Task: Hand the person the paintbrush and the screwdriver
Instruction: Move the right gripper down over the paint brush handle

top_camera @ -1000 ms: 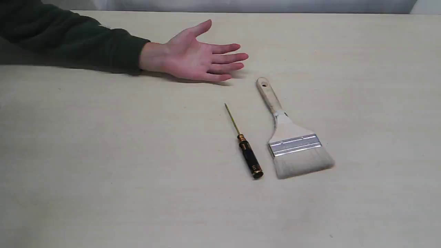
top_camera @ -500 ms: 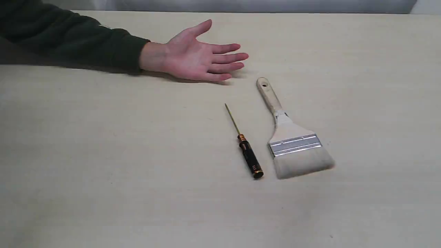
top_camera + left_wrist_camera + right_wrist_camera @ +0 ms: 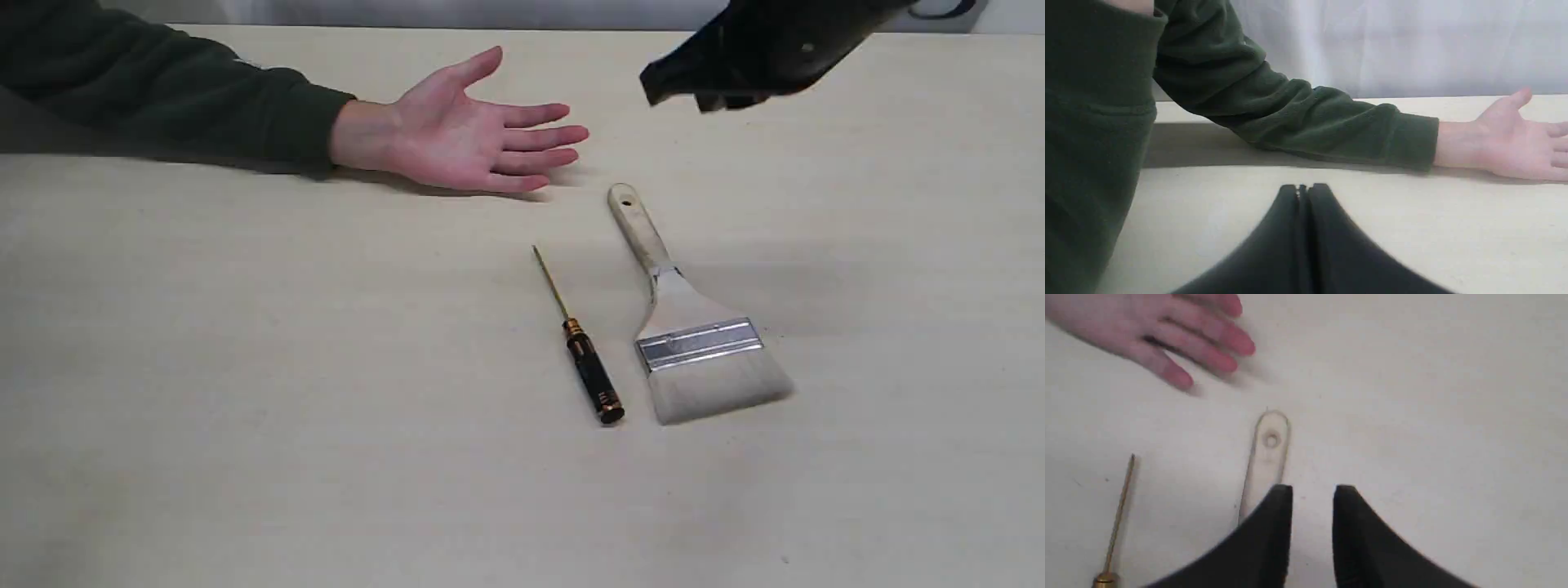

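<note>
The paintbrush has its handle's narrow part (image 3: 667, 273) where the bare wood meets the white paint, and my right gripper should go there next and close on it.
The paintbrush (image 3: 690, 322) lies flat on the table, its holed handle end (image 3: 1270, 435) pointing toward the person's open hand (image 3: 469, 135). Left of the brush lies the screwdriver (image 3: 584, 355), thin golden shaft (image 3: 1120, 510) pointing away. My right gripper (image 3: 694, 90) hangs high above the table beyond the brush handle; in the right wrist view its fingers (image 3: 1312, 494) stand open a little, empty, over the handle. My left gripper (image 3: 1303, 188) is shut on nothing, high over the table near the green sleeve (image 3: 1306, 114). It does not show in the exterior view.
The pale table (image 3: 245, 392) stretches wide around the tools. The person's forearm (image 3: 163, 98) rests along the far left edge, palm up. A grey wall (image 3: 1392, 41) backs the table.
My right gripper has come into the exterior view at the top right, casting a shadow across the table by the brush. The hand, brush and screwdriver have stayed still.
</note>
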Controlling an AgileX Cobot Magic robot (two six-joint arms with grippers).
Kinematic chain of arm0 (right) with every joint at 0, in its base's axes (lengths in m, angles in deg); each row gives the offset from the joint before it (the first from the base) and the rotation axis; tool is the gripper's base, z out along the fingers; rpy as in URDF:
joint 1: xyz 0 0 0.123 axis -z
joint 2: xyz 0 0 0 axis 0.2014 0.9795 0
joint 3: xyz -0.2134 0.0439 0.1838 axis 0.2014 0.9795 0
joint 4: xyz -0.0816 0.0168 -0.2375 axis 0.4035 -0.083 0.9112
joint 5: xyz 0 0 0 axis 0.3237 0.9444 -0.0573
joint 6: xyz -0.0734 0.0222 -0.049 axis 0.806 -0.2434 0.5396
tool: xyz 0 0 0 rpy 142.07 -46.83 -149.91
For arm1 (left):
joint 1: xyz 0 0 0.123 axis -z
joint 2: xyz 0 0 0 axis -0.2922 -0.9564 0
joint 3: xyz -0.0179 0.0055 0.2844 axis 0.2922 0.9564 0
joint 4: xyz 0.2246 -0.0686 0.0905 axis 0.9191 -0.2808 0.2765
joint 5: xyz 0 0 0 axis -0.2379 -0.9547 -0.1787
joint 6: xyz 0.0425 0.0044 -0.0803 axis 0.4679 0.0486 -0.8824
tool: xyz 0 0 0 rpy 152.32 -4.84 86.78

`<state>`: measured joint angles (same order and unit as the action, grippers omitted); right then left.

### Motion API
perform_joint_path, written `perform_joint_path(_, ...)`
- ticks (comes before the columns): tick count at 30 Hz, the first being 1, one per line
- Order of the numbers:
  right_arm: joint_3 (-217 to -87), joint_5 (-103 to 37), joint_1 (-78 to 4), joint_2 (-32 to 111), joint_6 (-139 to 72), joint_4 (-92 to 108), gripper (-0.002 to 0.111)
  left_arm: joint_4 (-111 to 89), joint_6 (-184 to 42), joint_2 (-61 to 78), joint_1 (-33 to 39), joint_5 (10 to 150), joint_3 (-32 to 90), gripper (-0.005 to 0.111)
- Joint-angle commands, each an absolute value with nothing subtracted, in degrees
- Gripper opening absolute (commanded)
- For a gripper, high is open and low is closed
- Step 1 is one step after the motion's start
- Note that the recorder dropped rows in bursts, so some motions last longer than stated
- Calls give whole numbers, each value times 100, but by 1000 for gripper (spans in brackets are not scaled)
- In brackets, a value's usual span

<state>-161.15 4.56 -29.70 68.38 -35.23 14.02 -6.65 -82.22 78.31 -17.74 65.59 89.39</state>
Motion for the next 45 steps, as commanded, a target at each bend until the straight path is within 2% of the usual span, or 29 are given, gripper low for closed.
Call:
perform_joint_path(1, -16167, 460, -2981, 7252, -3630, 1448, 38, -669, -8234, 7845, -1762, 6579, 8951, 0)
perform_joint_path(5, -16167, 426, -2981, 7712, -3670, 1242, 56, -669, -8234, 7845, -1762, 6579, 8951, 0)
perform_joint_path(8, -16167, 351, -2981, 7948, -3616, 975, 61, -680, -8234, 7845, -1762, 6560, 8951, 0)
perform_joint_path(17, -16167, 392, -2981, 8360, -3204, 161, 61, -680, -8234, 7845, -1762, 6574, 8951, 0)
perform_joint_path(29, -16167, 729, -2981, 8743, -3204, 160, 61, -680, -8234, 7845, -1762, 6574, 8951, 0)
perform_joint_path(38, -16167, 1271, -2981, 8871, -3204, 444, 40, -669, -8234, 7845, -1762, 6591, 8951, 0)
perform_joint_path(41, -16167, 1380, -2981, 8871, -3140, 444, 28, -668, -8234, 7845, -1762, 6579, 8951, 0)
perform_joint_path(45, -16167, 1322, -2981, 8871, -2996, 444, 6, -668, -8234, 7845, -1762, 6579, 8951, 0)
